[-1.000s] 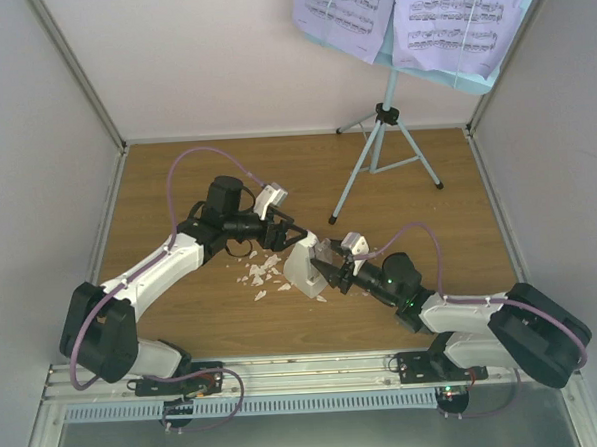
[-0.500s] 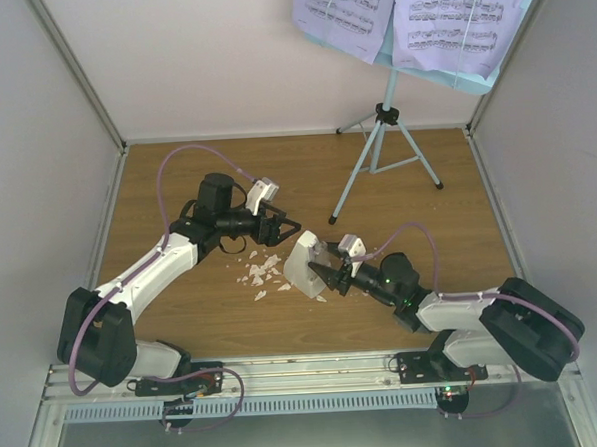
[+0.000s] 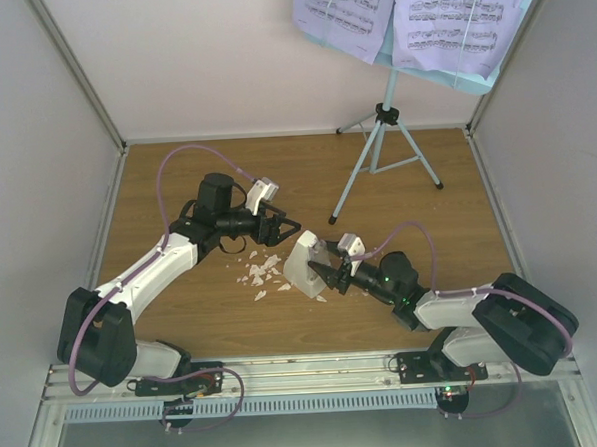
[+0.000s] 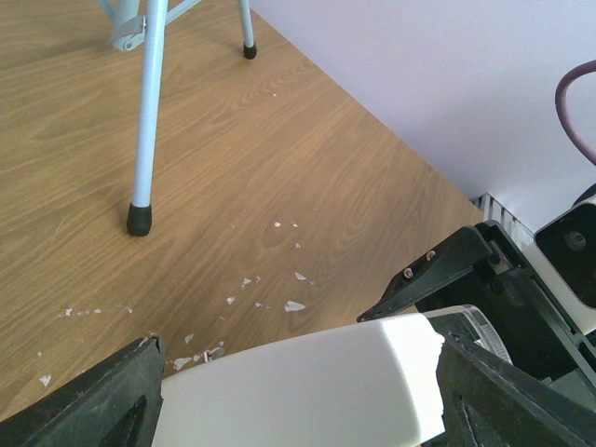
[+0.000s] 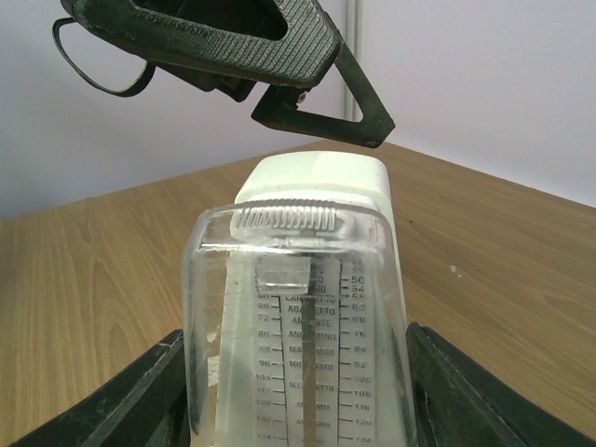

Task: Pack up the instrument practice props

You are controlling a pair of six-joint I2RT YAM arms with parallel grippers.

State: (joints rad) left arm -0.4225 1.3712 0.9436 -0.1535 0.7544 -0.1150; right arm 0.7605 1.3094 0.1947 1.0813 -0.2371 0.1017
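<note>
I should use my right gripper to let go of the clear front cover on the white metronome's front side point(image 3: 316, 260) point(image 5: 311, 363), over the tempo scale of the metronome.
The white pyramid metronome point(image 3: 303, 263) with a clear front cover point(image 5: 298, 326) stands on the wooden table point(image 3: 176, 180). My right gripper point(image 3: 322, 270) is shut on its sides, one finger point(image 5: 121, 400) against each flank. My left gripper point(image 3: 287, 232) hangs open just up-left of it, touching nothing; in the left wrist view the metronome's white back point(image 4: 298, 382) fills the space below its spread jaws. The light-blue music stand point(image 3: 382, 144) stands at the back right. Lavender sheet-music pages point(image 3: 348, 16) rest on its desk point(image 3: 476, 79).
White crumbs point(image 3: 261, 275) are scattered left of the metronome, and some point(image 4: 293, 304) show in the left wrist view. A stand leg point(image 4: 144, 112) ends in a black foot close to the left gripper. White walls enclose the table on three sides.
My left gripper has pulled back to the left, off the metronome, and stands slightly wider. The right gripper and metronome have barely shifted.
</note>
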